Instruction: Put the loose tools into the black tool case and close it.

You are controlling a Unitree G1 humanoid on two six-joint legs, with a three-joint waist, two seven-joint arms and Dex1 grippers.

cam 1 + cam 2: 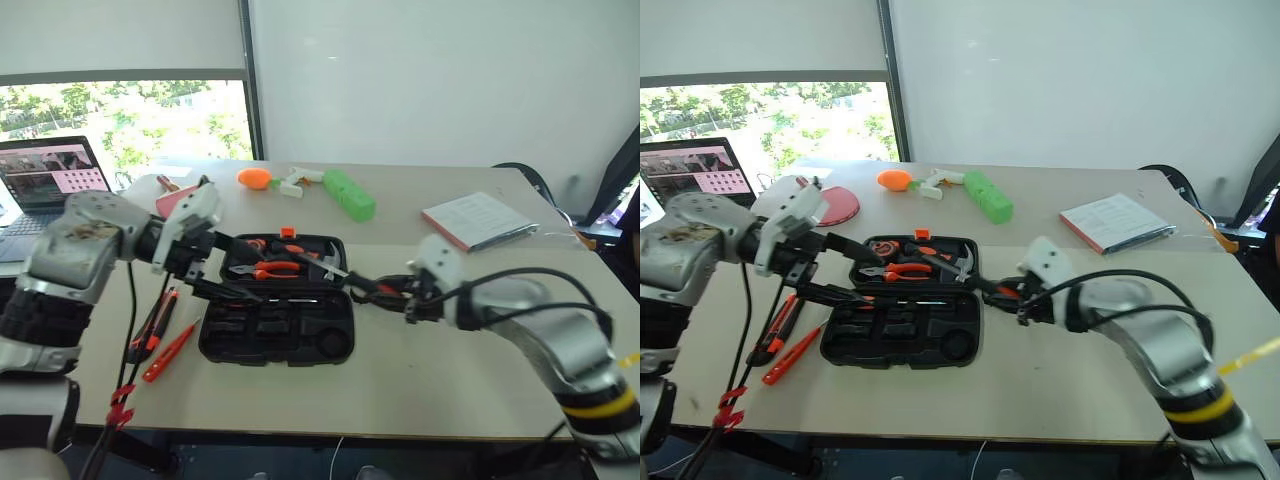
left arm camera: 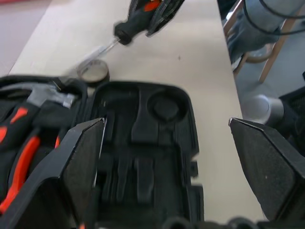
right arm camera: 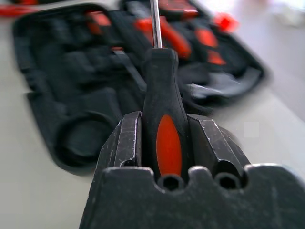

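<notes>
Next, my right gripper lets go of the orange-and-black screwdriver in the case's near half (image 1: 293, 308) (image 3: 116, 78), next to the screwdriver by the hinge.
The black tool case (image 1: 275, 335) lies open mid-table; its far half holds orange-handled pliers (image 1: 277, 268), and its near half has empty slots. My right gripper (image 1: 392, 293) is shut on the handle of an orange-and-black screwdriver (image 3: 167, 138), just right of the case, with the shaft aimed over the case. My left gripper (image 1: 250, 270) stands open above the case's left side with nothing between its fingers (image 2: 81, 162). A small round tape roll (image 2: 94, 71) lies against the case's right edge. Another black-orange tool (image 1: 152, 322) and a slim orange-red tool (image 1: 170, 352) lie on the table left of the case.
A laptop (image 1: 45, 185) stands at the far left, with a red paddle (image 1: 175, 200) beside it. A green block (image 1: 350, 195) and an orange object (image 1: 253, 178) lie behind the case. A notebook (image 1: 480, 220) sits at the far right. The table's front edge (image 1: 330, 432) is near.
</notes>
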